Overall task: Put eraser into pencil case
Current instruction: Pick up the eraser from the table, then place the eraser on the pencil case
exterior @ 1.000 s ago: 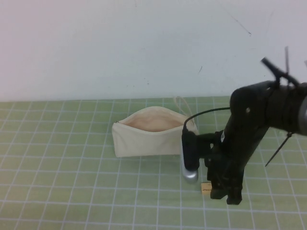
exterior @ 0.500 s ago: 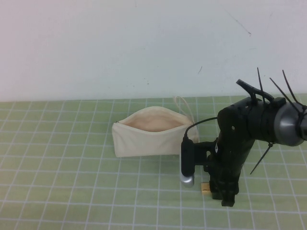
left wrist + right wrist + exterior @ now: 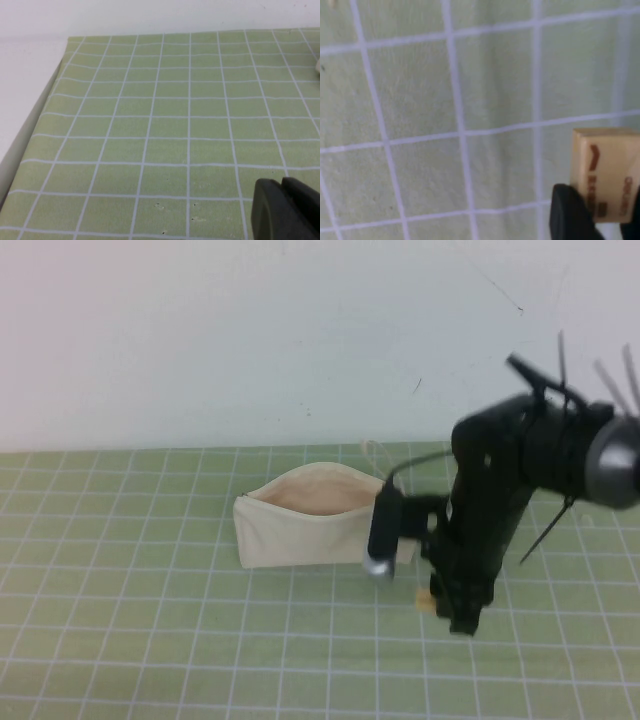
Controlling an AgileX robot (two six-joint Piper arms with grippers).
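My right gripper needs to release the eraser inside the middle of the pencil case's opening [image 3: 334,508], so that it ends up on the peach lining of the case. The eraser now hangs just above the mat.
The eraser [image 3: 605,172], a tan block with dark red print, sits between the fingers of my right gripper [image 3: 600,220], which is shut on it. In the high view the eraser [image 3: 424,600] hangs at the right gripper [image 3: 445,610], just above the mat and a little to the right of and nearer than the pencil case [image 3: 310,525]. The cream pouch stands with its mouth open upward, showing peach lining, its loop strap at the far right end. My left gripper [image 3: 286,210] is shut and empty above bare mat; it does not show in the high view.
A green mat with a white grid [image 3: 150,620] covers the table, with a white wall behind. The mat's left edge and the white tabletop [image 3: 30,100] show in the left wrist view. The right arm's silver-tipped wrist camera [image 3: 380,535] hangs in front of the pouch's right end.
My right gripper has risen off the mat with the eraser in it and moved slightly toward the pouch. The pouch has not moved.
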